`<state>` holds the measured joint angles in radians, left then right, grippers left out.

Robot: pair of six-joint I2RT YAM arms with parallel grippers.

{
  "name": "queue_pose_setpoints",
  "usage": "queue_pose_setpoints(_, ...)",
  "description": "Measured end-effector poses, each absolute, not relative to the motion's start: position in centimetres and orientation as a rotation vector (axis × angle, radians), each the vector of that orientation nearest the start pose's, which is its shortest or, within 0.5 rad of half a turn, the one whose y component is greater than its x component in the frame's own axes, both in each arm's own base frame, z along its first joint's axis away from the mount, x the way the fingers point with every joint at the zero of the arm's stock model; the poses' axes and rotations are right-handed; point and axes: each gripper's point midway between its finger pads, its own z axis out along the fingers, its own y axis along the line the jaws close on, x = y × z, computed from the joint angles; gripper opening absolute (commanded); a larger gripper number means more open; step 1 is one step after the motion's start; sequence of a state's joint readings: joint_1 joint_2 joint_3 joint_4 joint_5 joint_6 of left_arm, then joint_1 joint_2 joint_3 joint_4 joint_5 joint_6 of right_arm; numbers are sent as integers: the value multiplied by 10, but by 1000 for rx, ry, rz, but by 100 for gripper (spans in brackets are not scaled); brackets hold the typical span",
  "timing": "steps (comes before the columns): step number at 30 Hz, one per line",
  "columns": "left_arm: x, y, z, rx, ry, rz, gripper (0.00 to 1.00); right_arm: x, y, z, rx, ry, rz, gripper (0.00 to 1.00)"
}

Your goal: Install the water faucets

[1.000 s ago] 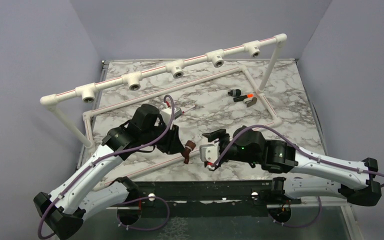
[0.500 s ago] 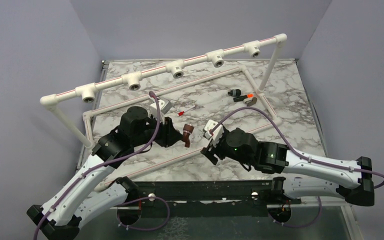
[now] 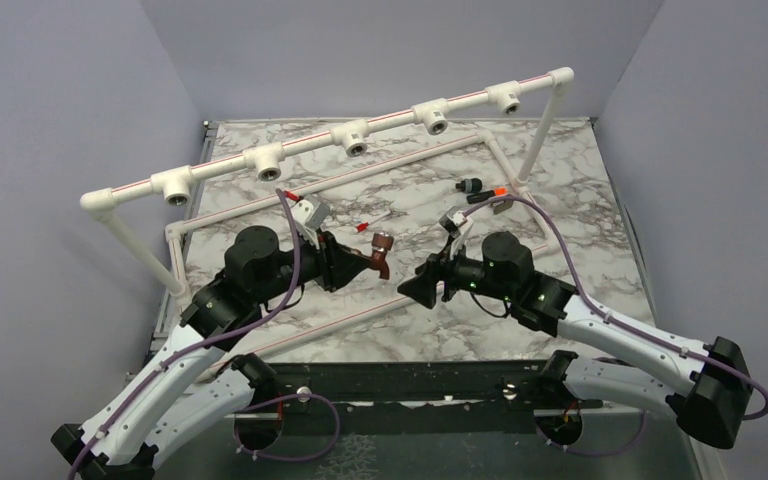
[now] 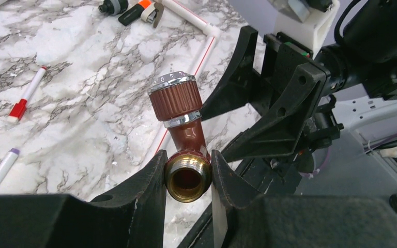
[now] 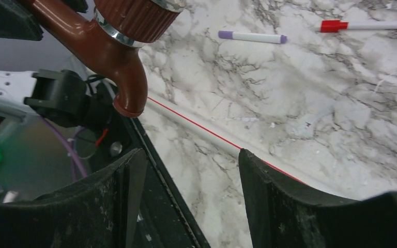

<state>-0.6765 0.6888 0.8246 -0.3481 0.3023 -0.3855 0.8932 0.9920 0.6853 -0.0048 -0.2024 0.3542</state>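
Next, my left gripper releases the water faucet between the fingers of my right gripper (image 3: 397, 251), above the marble table.
A reddish-brown water faucet (image 3: 378, 252) with a ribbed knob and silvery cap is held above the table's middle. My left gripper (image 3: 360, 262) is shut on its brass threaded end (image 4: 187, 177), knob pointing away (image 4: 176, 95). My right gripper (image 3: 418, 285) is open and empty, just right of the faucet, facing it. In the right wrist view the faucet's bent spout (image 5: 129, 90) hangs above and left of my open fingers (image 5: 269, 196). The white pipe frame with several tee fittings (image 3: 357, 137) stands at the back.
A red-capped marker (image 3: 370, 224) and a purple-capped marker (image 5: 252, 37) lie on the marble. A few small dark parts with an orange piece (image 3: 486, 192) lie at the back right. The frame's low white pipe (image 3: 360, 312) with a red line crosses under the grippers.
My left gripper has lifted the faucet up and away from the near edge, turning it knob-up. My right arm has swung down; its open gripper now faces the faucet from the right.
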Motion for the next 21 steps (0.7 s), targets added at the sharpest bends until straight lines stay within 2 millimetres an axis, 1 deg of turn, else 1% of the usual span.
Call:
queue_pose_setpoints(2, 173, -226, 287, 491, 1814, -1029, 0, 175, 303, 207, -652, 1882, 1092, 69)
queue_pose_setpoints(4, 174, -228, 289, 481, 1797, -1046, 0, 173, 304, 214, -626, 1852, 1152, 69)
queue_pose_setpoints(11, 168, -239, 307, 469, 1695, -1173, 0, 170, 311, 256, -502, 1694, 1354, 69)
queue_pose_setpoints(14, 163, -244, 317, 471, 1651, -1230, 0, 167, 313, 270, -461, 1640, 1436, 69)
queue_pose_setpoints(16, 160, -246, 327, 472, 1609, -1270, 0, 164, 314, 280, -442, 1607, 1486, 69)
queue_pose_setpoints(21, 150, -248, 348, 468, 1511, -1359, 0, 155, 317, 304, -436, 1524, 1596, 69)
